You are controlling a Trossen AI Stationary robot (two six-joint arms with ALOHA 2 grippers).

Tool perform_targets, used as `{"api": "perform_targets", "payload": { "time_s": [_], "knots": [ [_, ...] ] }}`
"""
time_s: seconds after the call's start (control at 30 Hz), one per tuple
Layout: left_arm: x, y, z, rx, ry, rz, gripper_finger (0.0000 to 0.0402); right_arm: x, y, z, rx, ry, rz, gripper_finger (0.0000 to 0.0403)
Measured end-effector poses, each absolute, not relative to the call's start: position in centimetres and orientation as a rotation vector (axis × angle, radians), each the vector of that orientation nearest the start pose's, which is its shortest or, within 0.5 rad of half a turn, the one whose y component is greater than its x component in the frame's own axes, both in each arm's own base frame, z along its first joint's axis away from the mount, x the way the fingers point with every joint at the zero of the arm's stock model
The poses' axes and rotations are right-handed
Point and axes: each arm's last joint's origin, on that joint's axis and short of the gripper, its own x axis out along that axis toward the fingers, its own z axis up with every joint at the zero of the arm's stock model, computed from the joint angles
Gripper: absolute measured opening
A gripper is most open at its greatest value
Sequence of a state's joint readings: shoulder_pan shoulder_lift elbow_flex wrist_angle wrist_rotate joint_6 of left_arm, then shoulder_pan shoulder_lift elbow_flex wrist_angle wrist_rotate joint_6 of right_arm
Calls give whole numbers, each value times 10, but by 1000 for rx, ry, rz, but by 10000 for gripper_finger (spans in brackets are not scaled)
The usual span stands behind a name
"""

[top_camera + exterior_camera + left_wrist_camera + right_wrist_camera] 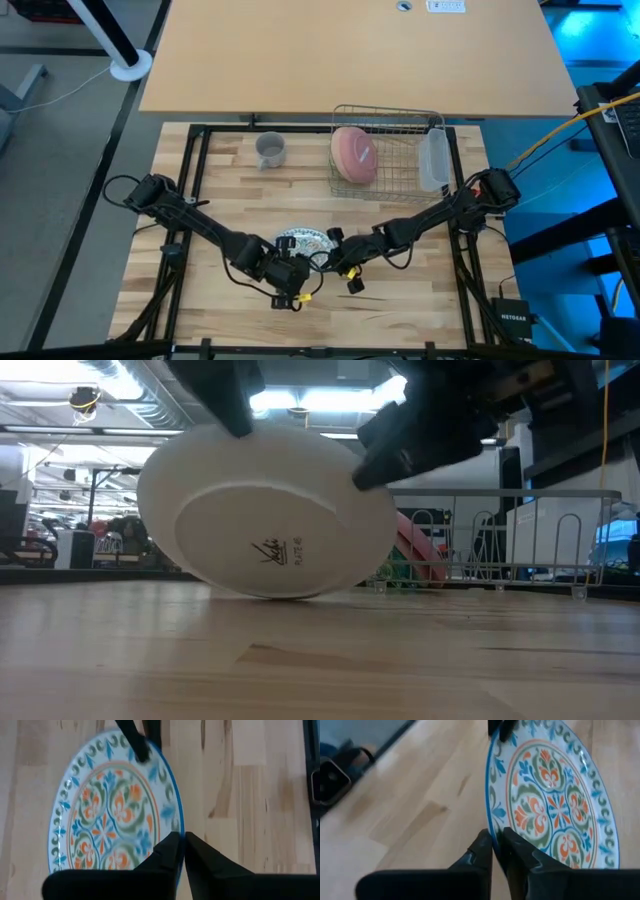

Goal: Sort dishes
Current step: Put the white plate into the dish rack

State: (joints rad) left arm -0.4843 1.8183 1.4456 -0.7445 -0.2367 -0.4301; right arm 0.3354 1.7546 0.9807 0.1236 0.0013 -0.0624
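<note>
The left gripper has only a shallow pinch on the leaning plate's rim, so it should open and take the plate's rim deeper (166,822) while the right gripper steadies the plate.
The white plate with a blue, orange and green pattern (304,240) stands tilted near the table's front middle. Its plain underside (265,525) faces the near edge. My left gripper (287,266) and my right gripper (341,262) are both shut on its rim, one at each side. A pink plate (353,155) stands on edge in the wire dish rack (400,120) at the back right. Something green (396,570) shows low beside it. A small grey cup (270,150) stands on the table left of the rack. My left gripper pinches the plate's blue rim (181,827) between its two fingers, on the raised left side, one finger on the patterned face and one on the underside. The plate is tilted, its lowest edge (270,595) on the table. My right gripper pinches the blue rim (491,827) between its two fingers, on the raised right side, one finger on the patterned face and one on the underside. It comes from the table's right, opposite the left gripper. The plate leans with its lower edge on the table.
A translucent plastic tub (433,160) sits at the rack's right end. The black frame rails (190,180) run along the table's left and right sides. Bare wood lies between the plate and the rack.
</note>
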Motion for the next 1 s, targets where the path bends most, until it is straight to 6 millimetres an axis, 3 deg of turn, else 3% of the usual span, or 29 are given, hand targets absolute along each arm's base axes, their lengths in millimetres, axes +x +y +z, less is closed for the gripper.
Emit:
{"api": "perform_targets", "payload": {
  "time_s": [0.57, 0.8, 1.0],
  "knots": [
    [341, -162, 240, 4, 1064, 14, 125, 343, 135, 186, -145, 513, 396, 20],
    [346, -158, 231, 34, 1086, 14, 122, 348, 139, 196, -147, 491, 394, 20],
    [348, -160, 224, 81, 1104, 13, 97, 351, 140, 202, -182, 502, 400, 20]
  ]
}}
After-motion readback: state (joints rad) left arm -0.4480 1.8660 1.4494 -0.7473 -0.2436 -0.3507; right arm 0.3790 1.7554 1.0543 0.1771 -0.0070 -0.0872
